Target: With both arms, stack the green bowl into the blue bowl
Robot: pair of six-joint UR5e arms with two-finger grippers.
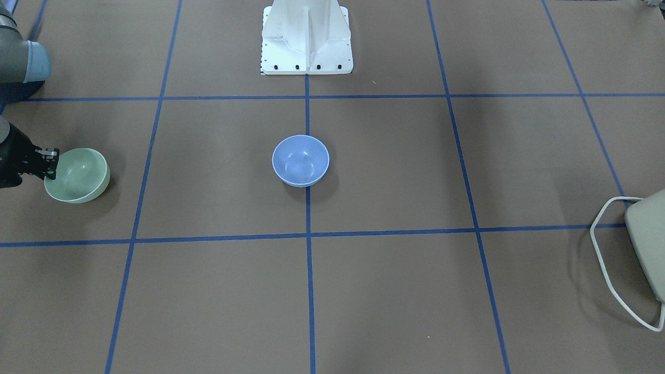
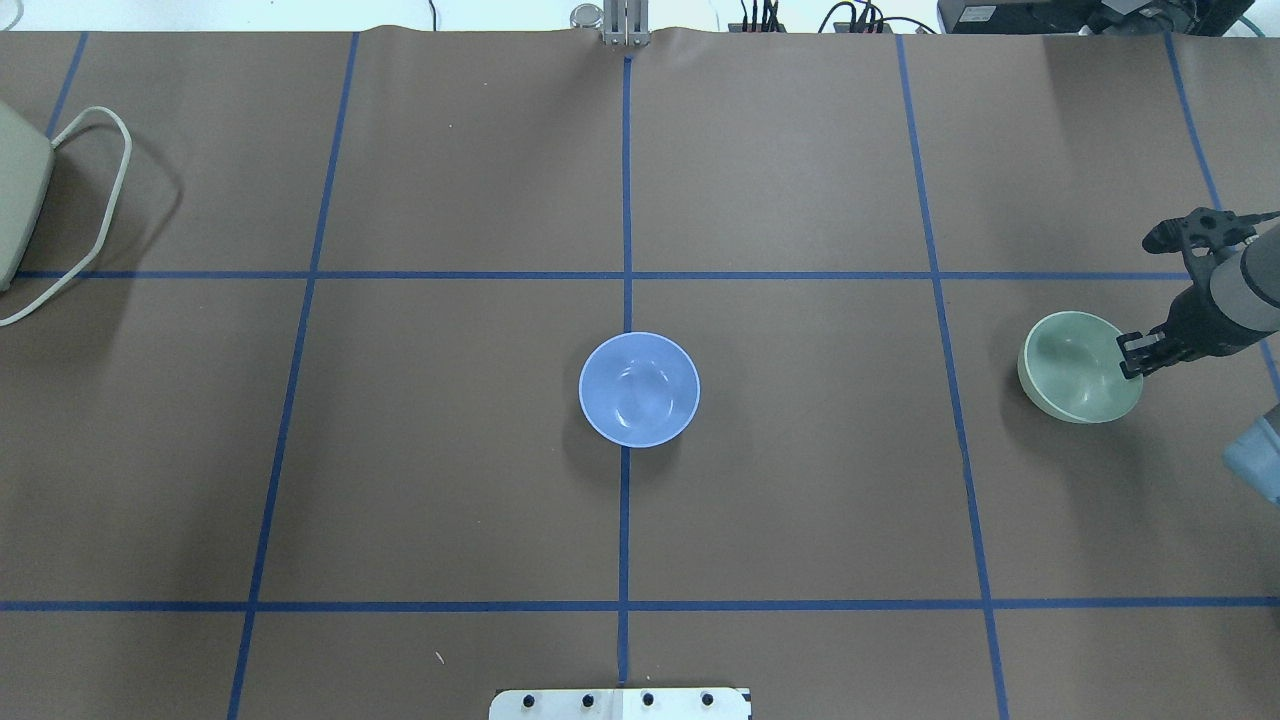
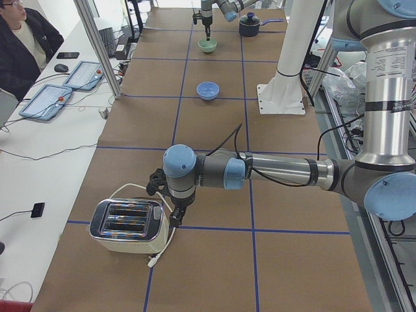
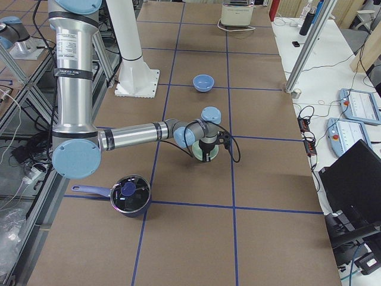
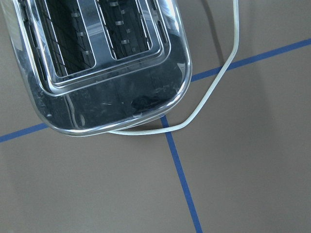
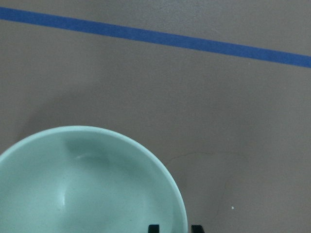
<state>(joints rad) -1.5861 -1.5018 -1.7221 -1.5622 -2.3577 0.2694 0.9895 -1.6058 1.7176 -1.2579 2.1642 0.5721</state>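
Next, my right gripper lets go of the green bowl inside the empty blue bowl (image 1: 302,156) in front of the white pedestal.
The green bowl (image 1: 80,174) stands upright at the table's right end, also seen in the overhead view (image 2: 1075,365). My right gripper (image 1: 52,163) (image 2: 1133,354) is at its rim, one finger inside and one outside, still closing on the rim. The right wrist view shows the green bowl (image 6: 87,184) with both fingertips (image 6: 154,227) at the bottom edge. The blue bowl (image 1: 300,160) (image 2: 640,390) sits empty at the table's middle. My left gripper (image 3: 175,218) hangs over the toaster at the far left end; I cannot tell whether it is open.
A chrome toaster (image 3: 127,224) (image 5: 97,63) with a white cable (image 5: 214,92) sits at the left end. A dark lidded pot (image 4: 130,195) stands near the right end. The white pedestal (image 1: 306,36) stands at the table's robot side. Blue tape lines grid the brown table.
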